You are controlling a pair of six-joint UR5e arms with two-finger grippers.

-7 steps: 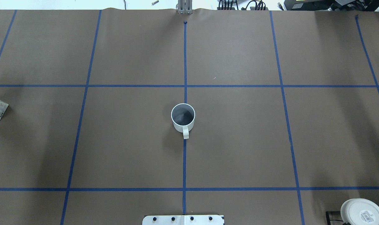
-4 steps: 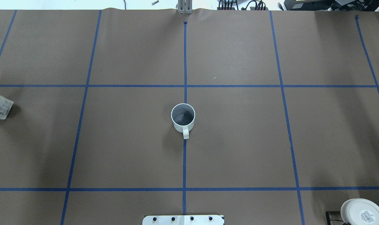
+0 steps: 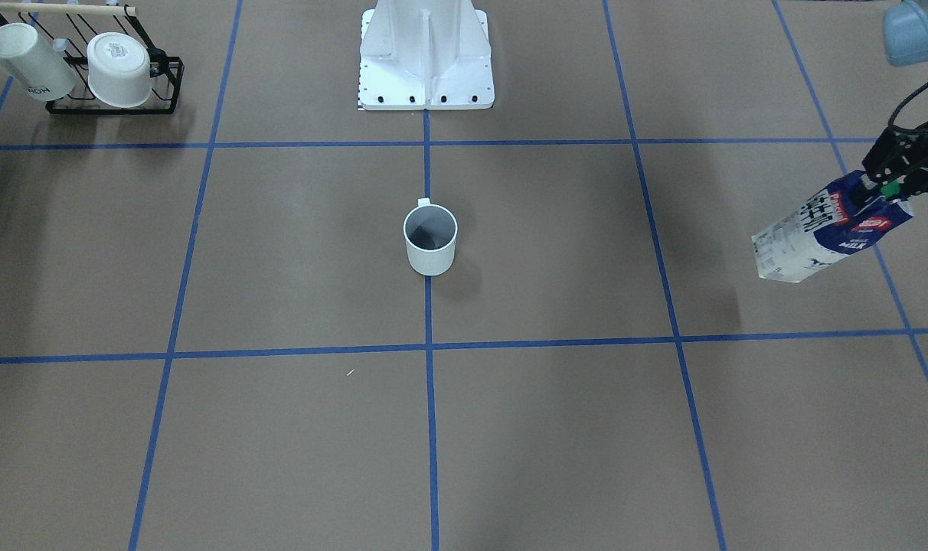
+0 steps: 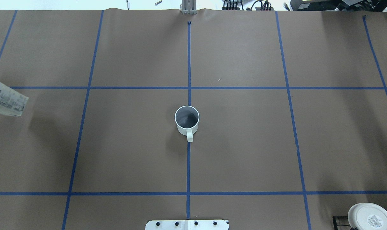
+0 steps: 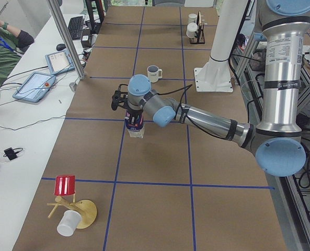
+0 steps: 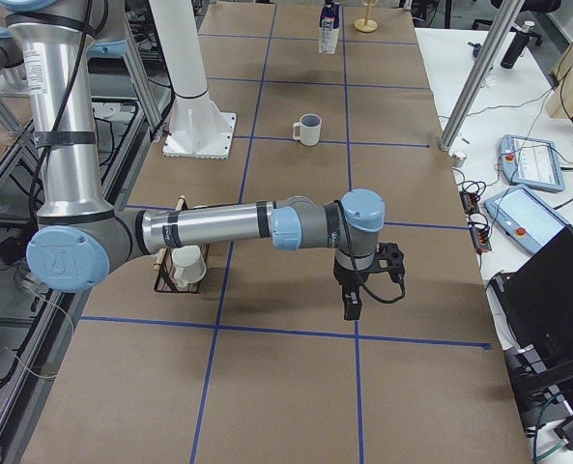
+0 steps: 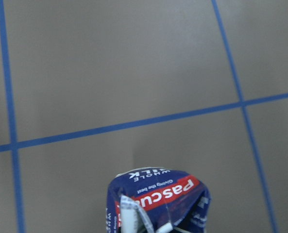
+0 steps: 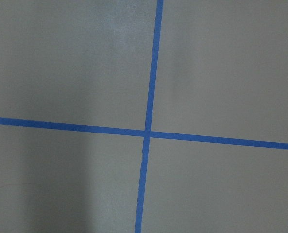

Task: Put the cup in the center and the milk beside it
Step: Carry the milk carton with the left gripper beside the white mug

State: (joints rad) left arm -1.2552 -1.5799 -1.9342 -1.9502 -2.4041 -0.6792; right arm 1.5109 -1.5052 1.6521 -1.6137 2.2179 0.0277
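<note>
Next, my left gripper lets go of the milk upright on the table, snug [image 3: 481, 257] against the cup's side facing that gripper.
The cup [image 4: 186, 119], a plain white mug with a dark grey inside, stands upright on the blue tape line of the center [image 4: 188, 156], handle toward the robot base. It also shows in the front view [image 3: 430, 239]. My left gripper [image 3: 887, 186] is shut on the top of the milk [image 3: 824, 233], a white and dark-blue carton with a red band. It holds the carton tilted above the table, far to the cup's left. The carton's bottom shows at the overhead view's left edge [image 4: 7, 101]. My right gripper [image 6: 352, 305] shows only in the exterior right view, so I cannot tell whether it is open or closed.
A black rack [image 3: 104, 103] with two other white cups stands near the robot's right. The white robot base [image 3: 426, 61] is behind the cup. A wooden stand with a red cup [image 5: 66, 185] and a white cup [image 5: 67, 224] is at the left end.
The milk carton has come further into the overhead view from the left edge, moving right and a little toward the far side. The cup has not moved.
</note>
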